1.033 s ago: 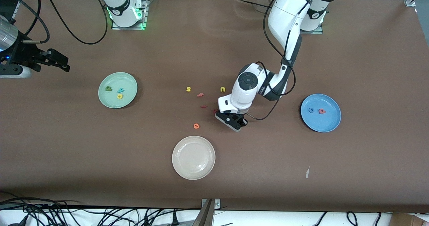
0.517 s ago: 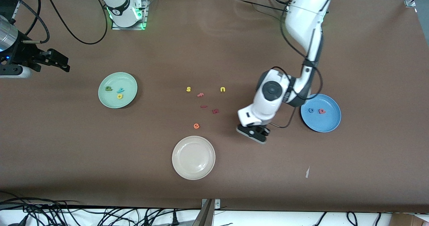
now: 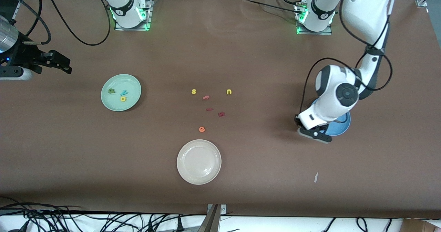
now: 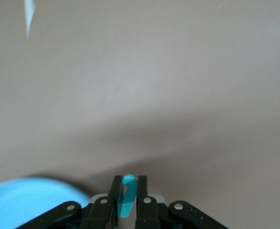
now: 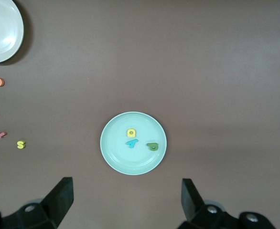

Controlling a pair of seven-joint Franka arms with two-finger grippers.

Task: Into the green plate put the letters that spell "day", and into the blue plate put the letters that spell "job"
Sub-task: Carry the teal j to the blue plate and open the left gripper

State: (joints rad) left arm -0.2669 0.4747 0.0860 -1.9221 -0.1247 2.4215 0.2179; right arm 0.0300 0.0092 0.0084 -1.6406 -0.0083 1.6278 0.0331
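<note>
Next, I release the teal "j" with my left gripper inside the blue plate (image 3: 320, 122), on the half that faces the cream-white plate.
My left gripper (image 3: 315, 135) is shut on the teal "j" (image 4: 127, 200), which stands on edge between the pads. It hangs over bare table just short of the blue plate (image 3: 340, 127), on the side facing the table's middle. The left arm covers most of that plate and what lies in it; a part of the blue plate (image 4: 25, 202) also shows beside the fingers. The green plate (image 3: 132, 85) holds the yellow "d" (image 3: 123, 98), dark green "a" (image 3: 111, 91) and teal "y" (image 3: 123, 92). My right gripper (image 3: 67, 65) waits open, high above the right arm's end, looking down on the green plate (image 5: 112, 160).
A cream-white plate (image 3: 199, 161) lies nearest the front camera. Loose letters lie mid-table: yellow "s" (image 3: 193, 91), yellow "u" (image 3: 228, 92), pink "f" (image 3: 206, 97), two dark red pieces (image 3: 221, 114), orange "e" (image 3: 202, 129). A paper scrap (image 3: 316, 177) lies near the blue plate.
The left arm has carried the "j" from beside the loose mid-table letters toward the left arm's end, to the blue plate's rim. The right arm has stayed still.
</note>
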